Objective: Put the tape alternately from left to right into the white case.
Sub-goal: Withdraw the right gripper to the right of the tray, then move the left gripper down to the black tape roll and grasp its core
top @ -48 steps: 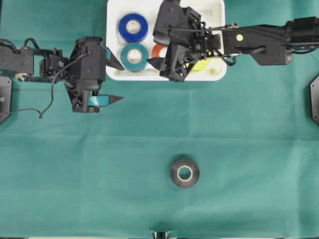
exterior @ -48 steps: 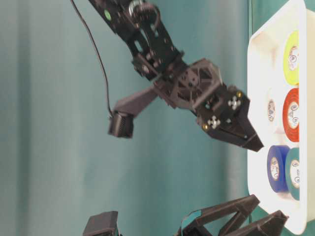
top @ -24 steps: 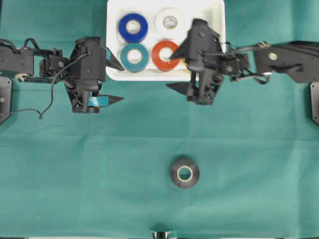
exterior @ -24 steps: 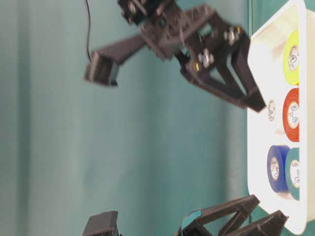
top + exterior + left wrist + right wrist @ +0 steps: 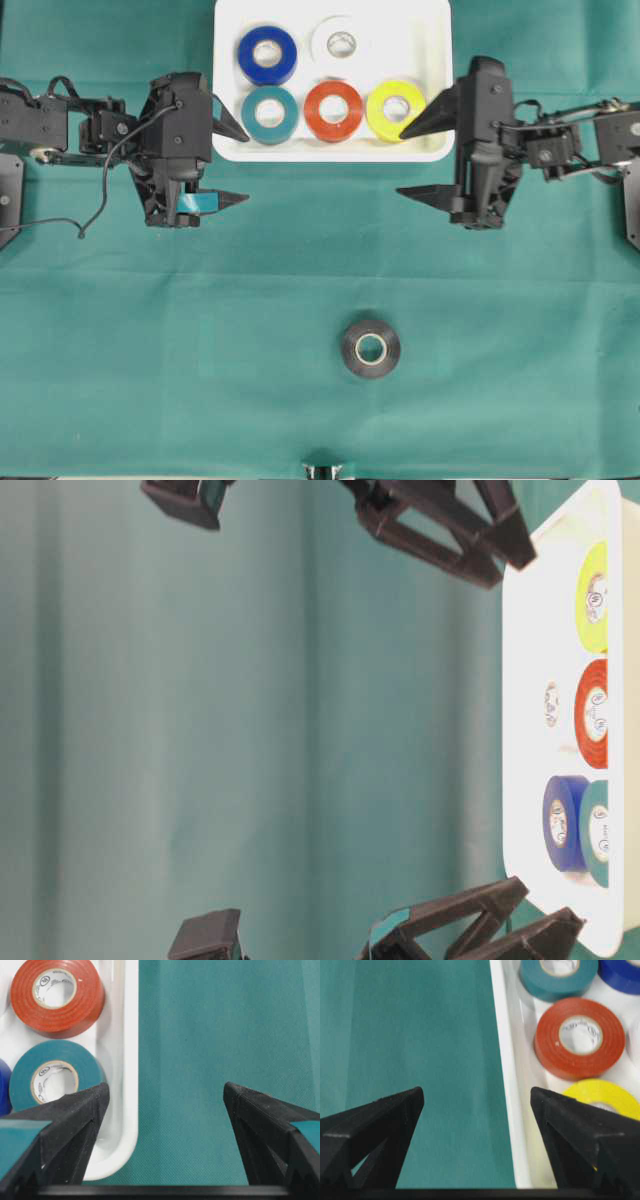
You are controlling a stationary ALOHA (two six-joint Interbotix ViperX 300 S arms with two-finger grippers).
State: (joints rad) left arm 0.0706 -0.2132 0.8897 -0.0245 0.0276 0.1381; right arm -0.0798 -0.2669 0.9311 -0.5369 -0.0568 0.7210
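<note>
Next, I will move my left gripper to the black roll and close it on the black roll's side [image 5: 372,329] nearest the white case, with one finger inside its hole.
The white case [image 5: 330,154] at the back of the green cloth holds blue [image 5: 267,55], white [image 5: 340,42], teal [image 5: 270,114], red-orange [image 5: 333,110] and yellow [image 5: 394,109] tape rolls lying flat. A black roll [image 5: 370,348] lies alone on the cloth near the front. My left gripper [image 5: 246,168] hovers open and empty at the case's left front corner [image 5: 117,1150]. At the right front corner my right gripper [image 5: 401,163] is open and empty, one finger over the yellow roll [image 5: 600,1092], the other over cloth.
Both arms lie along the cloth, left [image 5: 60,125] and right [image 5: 570,140], level with the case's front rim. A loose black cable [image 5: 60,222] trails from the left arm. Black fixtures stand at the table's side edges [image 5: 630,200].
My right gripper has drawn back from over the case to its right front corner, still open. The yellow roll it covered now shows in the case. The left arm has not moved.
</note>
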